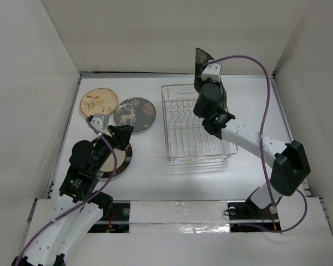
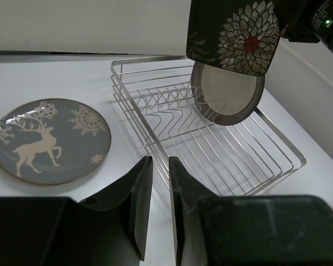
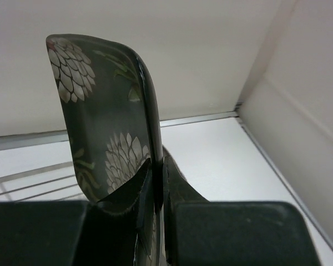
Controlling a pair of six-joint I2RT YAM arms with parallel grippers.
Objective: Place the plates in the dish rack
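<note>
Next, I set the black square plate, now held above the rack's far end, upright in the dish rack (image 1: 212, 107) beside the standing cream-centred plate with my right gripper.
My right gripper (image 1: 204, 82) is shut on the side edge of the black square plate with white flowers (image 1: 202, 59), holding it upright above the far end of the chrome dish rack (image 1: 180, 145). The right wrist view shows the fingers (image 3: 157, 166) pinching that plate (image 3: 100, 105). In the left wrist view the black plate (image 2: 233, 33) hangs over a cream-centred plate (image 2: 227, 94) standing in the rack (image 2: 172, 105). My left gripper (image 1: 122, 134) is partly open and empty above another cream-centred plate (image 1: 119, 162). The tan floral plate (image 1: 99, 103) and deer plate (image 1: 135, 114) lie flat at the far left.
White walls enclose the table on the left, back and right. The rack's near half (image 2: 250, 160) holds no plates. The deer plate (image 2: 47, 141) lies just left of the rack. A purple cable (image 1: 255, 64) loops above the right arm.
</note>
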